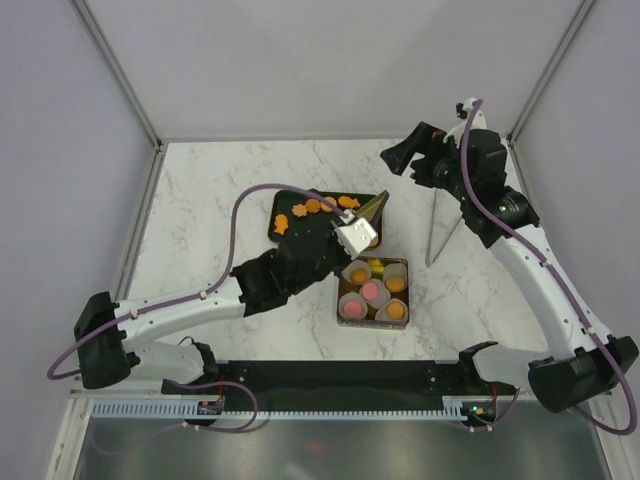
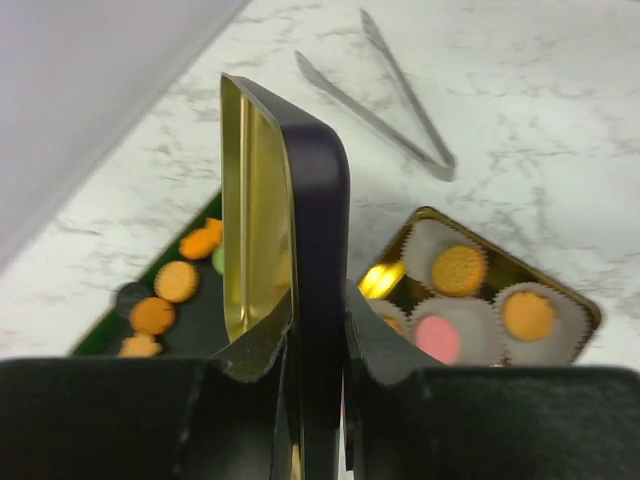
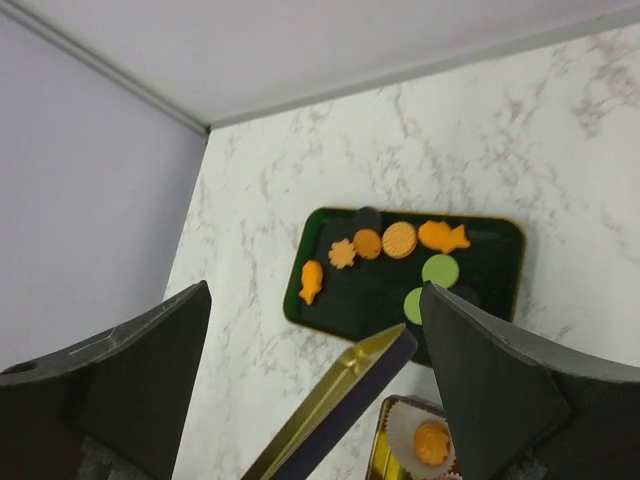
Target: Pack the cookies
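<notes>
The robot's left gripper should release the lid on top of the gold tin (image 1: 377,289) (image 2: 444,322), so that it covers the cookies in white paper cups.
Loose cookies (image 1: 312,207) lie on a dark green tray (image 1: 279,232): orange rounds, fish and flower shapes (image 3: 399,239) and two green rounds (image 3: 439,270). In front of it a gold tin (image 1: 341,312) holds more cookies (image 2: 458,268) in white paper cups. My left gripper (image 1: 358,232) is shut on the tin's lid (image 2: 300,200), dark outside and gold inside, held on edge above the tin and the tray's right end. Raised at the back right, my right gripper (image 1: 410,155) stands open and holds nothing; its wrist view looks down on the tray and the lid (image 3: 345,400).
Metal tongs (image 1: 440,228) lie on the marble table right of the tin, seen also in the left wrist view beyond the lid (image 2: 400,100). Grey walls close the table at the back and both sides.
</notes>
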